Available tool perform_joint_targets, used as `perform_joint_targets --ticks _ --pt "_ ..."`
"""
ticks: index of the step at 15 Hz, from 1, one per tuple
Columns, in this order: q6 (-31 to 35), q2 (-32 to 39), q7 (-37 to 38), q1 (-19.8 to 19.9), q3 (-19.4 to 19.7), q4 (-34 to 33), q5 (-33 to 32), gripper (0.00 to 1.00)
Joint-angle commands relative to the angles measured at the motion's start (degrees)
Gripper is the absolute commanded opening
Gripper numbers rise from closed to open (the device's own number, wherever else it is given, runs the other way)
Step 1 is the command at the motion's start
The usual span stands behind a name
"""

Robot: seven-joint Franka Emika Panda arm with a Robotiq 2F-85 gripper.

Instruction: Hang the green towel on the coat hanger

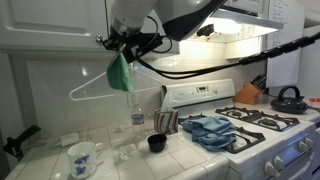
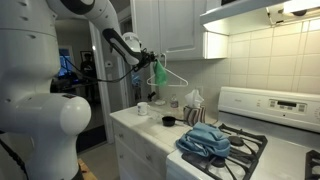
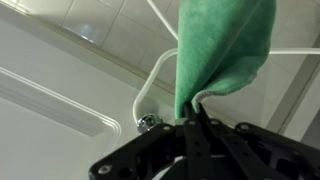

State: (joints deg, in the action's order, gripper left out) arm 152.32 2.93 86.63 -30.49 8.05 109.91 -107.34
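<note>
I need to release the green towel over the bottom wire of the white coat hanger (image 1: 117,98), near its middle.
The green towel (image 1: 120,73) hangs from my gripper (image 1: 122,45), high in front of the white cabinet doors. In the wrist view the towel (image 3: 222,45) is pinched between the shut black fingers (image 3: 190,118). The white wire coat hanger (image 1: 100,88) hangs from a cabinet knob (image 3: 146,123). Its hook and upper wires (image 3: 160,60) run right beside and behind the towel. In an exterior view the towel (image 2: 158,74) drapes at the hanger (image 2: 172,78), touching its top. I cannot tell whether the towel lies over the wire.
A blue cloth (image 1: 210,128) lies on the stove's edge (image 1: 250,140). On the tiled counter stand a floral mug (image 1: 82,158), a black cup (image 1: 156,143), a striped tissue box (image 1: 166,121) and a small bottle (image 1: 137,116). A kettle (image 1: 289,98) sits on the counter to the right of the stove.
</note>
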Motion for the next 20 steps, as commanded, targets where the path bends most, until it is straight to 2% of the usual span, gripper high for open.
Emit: perform_joint_targets --ticks 1,7,8,11,16,20 --pt "-3.9 0.78 4.35 -0.25 -0.11 0.41 -6.11 0.01" --pt "-8.67 4.61 18.28 -0.58 -0.63 1.65 -15.13 0.01" --pt "-10.45 5.33 19.73 6.76 -8.48 1.69 -16.37 0.01" --pt "-14.32 7.75 24.12 10.65 -13.39 2.08 -19.25 0.01" --pt "-18.42 10.27 26.72 14.81 -18.45 2.77 -20.37 0.01" --pt "-18.54 12.5 30.21 17.12 -19.94 0.98 -16.35 0.01"
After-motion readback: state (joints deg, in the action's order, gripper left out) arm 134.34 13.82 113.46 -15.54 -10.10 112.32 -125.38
